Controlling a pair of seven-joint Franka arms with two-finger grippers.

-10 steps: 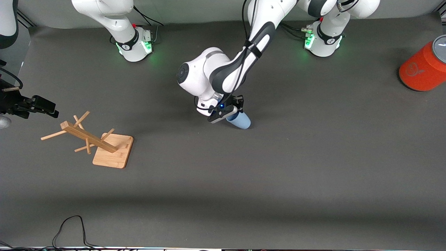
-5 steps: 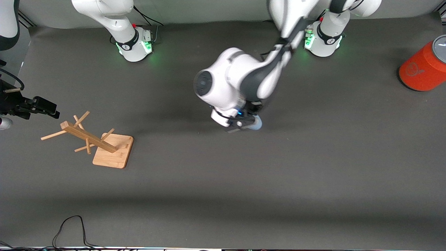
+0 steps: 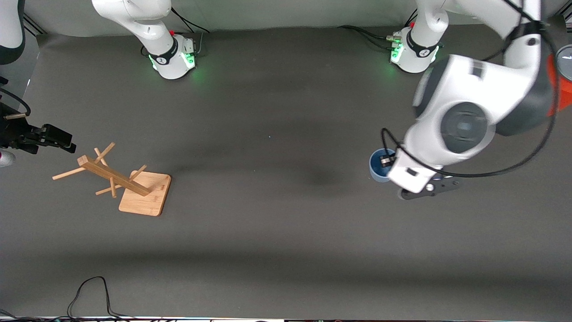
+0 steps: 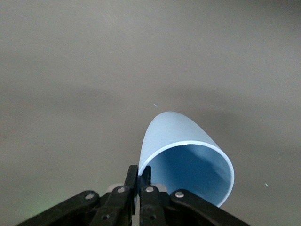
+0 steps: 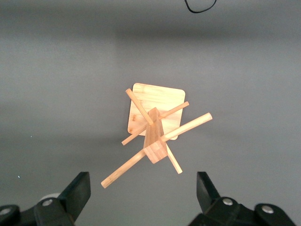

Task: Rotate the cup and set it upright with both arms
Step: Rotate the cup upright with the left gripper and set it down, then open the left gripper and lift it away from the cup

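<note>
Next, my left gripper releases the light-blue cup upright on the bare table midway (image 3: 317,158) between the wooden rack and orange can.
My left gripper (image 3: 388,162) is shut on the rim of the light-blue cup (image 3: 376,166), one finger inside the mouth and one outside. It holds the cup in the air over the table toward the left arm's end. In the front view the cup's mouth faces upward, and the wrist hides part of it. The left wrist view shows the cup (image 4: 181,141) tilted, its open mouth turned to the camera, with the left gripper (image 4: 139,175) pinching the wall. My right gripper (image 5: 143,190) waits open and empty above the wooden rack (image 5: 155,127); it also shows as the right gripper (image 3: 62,139) at the right arm's end.
The wooden peg rack (image 3: 129,183) stands on its square base toward the right arm's end. An orange can (image 3: 564,91) with a grey lid stands at the left arm's end, partly hidden by the left arm. A black cable (image 3: 89,290) lies at the table's near edge.
The left arm has swung the cup from the middle of the table toward the left arm's end and lifted it. The cup's mouth has turned upward. The right arm has not moved.
</note>
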